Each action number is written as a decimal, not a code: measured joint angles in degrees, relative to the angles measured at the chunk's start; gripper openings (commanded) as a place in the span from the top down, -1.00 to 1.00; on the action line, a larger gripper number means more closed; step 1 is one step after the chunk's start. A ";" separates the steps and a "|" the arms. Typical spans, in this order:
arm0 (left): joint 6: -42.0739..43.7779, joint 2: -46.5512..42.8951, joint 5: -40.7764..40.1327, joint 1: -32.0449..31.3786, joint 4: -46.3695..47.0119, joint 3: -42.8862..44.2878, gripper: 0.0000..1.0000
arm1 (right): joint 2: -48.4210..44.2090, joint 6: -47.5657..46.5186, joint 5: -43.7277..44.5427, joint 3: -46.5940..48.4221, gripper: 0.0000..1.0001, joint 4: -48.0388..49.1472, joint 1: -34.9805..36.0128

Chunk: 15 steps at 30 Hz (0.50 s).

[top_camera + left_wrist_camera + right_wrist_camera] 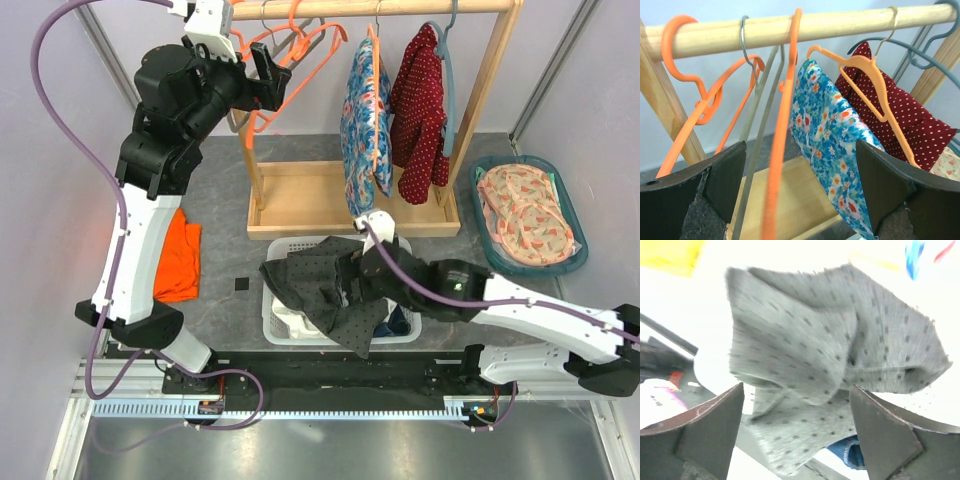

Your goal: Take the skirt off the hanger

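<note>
Next, my left gripper grips the near arm (376, 98) (898, 129) of the orange hanger that holds the blue floral garment.
The dark dotted skirt (320, 285) lies crumpled over the white laundry basket (408, 336), off any hanger. It fills the right wrist view (830, 355). My right gripper (345, 280) hovers just above it, open (797, 405) and holding nothing. My left gripper (270, 75) is high at the wooden rail (400, 7), open (800, 165). A bare orange hanger (782, 150) and a grey hanger (757, 145) hang in the gap between its fingers, ungripped.
A blue floral garment (365, 120) and a red dotted garment (420, 110) hang on the rail to the right. An orange cloth (180, 255) lies on the left. A green basket (570, 262) of patterned fabric stands at the right. Blue denim (850, 452) lies under the skirt.
</note>
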 measured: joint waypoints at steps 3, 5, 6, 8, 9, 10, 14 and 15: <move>-0.04 -0.20 0.70 -0.15 0.04 0.39 -0.91 | -0.31 -2.67 -0.20 7.89 -0.39 -2.29 0.00; -0.07 -0.09 1.03 -0.33 -0.11 0.39 -0.92 | -0.68 -3.96 0.46 9.92 -0.09 -2.34 -0.02; -0.11 0.07 1.18 -0.50 -0.07 0.39 -0.92 | -0.81 -4.48 0.98 9.90 0.05 -1.55 0.00; -0.24 0.50 1.31 -0.94 -0.09 0.83 -0.93 | -0.90 -6.03 1.88 8.24 0.50 1.64 -0.02; -0.26 0.92 1.38 -1.29 -0.09 1.20 -0.93 | -1.16 -6.88 2.29 5.86 0.62 4.66 -0.02; -0.28 1.42 1.38 -1.73 -0.07 1.77 -0.93 | -1.73 -7.65 2.60 2.45 0.77 8.52 -0.11; -0.28 3.69 1.42 -4.35 0.13 4.24 -0.95 | -1.07 -9.92 3.19 -11.13 0.93 22.49 -1.68; -0.28 4.13 1.42 -5.03 0.24 4.66 -0.96 | -0.28 -10.16 3.48 -13.22 0.97 25.33 -2.08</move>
